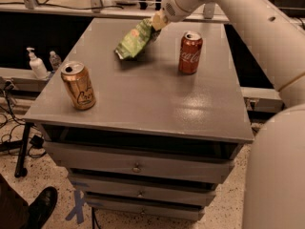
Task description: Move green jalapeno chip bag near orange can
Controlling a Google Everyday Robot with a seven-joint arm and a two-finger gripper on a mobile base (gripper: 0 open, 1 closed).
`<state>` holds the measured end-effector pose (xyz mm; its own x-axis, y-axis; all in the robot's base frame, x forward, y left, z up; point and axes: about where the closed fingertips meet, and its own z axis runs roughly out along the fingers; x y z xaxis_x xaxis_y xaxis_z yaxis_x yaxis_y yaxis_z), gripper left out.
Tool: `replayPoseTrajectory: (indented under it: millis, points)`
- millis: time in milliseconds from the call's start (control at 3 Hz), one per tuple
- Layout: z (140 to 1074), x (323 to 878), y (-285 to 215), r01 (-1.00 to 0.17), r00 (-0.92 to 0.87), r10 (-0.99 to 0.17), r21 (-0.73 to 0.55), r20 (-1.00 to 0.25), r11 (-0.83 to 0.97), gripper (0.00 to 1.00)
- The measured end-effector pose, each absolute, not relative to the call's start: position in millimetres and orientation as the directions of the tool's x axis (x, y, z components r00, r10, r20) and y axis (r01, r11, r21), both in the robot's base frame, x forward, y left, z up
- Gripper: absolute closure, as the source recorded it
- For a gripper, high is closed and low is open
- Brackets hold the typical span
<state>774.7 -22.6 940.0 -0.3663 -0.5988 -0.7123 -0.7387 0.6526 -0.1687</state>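
Observation:
My gripper will release the green jalapeno chip bag against the orange can's side facing the red Coca-Cola can (107, 81).
The green jalapeno chip bag (134, 40) hangs tilted above the back middle of the grey cabinet top (143, 94), its upper end gripped. My gripper (156, 23) is shut on that upper right end and holds the bag just off the surface. The orange can (78, 85) stands upright near the front left corner, well left of and nearer than the bag. The arm reaches in from the upper right.
A red Coca-Cola can (190, 52) stands upright right of the bag. A soap pump bottle (35, 64) and a small bottle (55, 59) sit on a lower ledge at left. Drawers are below the top. A shoe (42, 207) shows at bottom left.

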Motion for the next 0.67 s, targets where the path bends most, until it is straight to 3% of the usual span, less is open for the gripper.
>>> replayPoseTrajectory:
  millis: [667]
  points:
    - [946.0, 665.9, 37.4, -0.850, -0.248, -0.641, -0.154, -0.726, 0.504, 1.00]
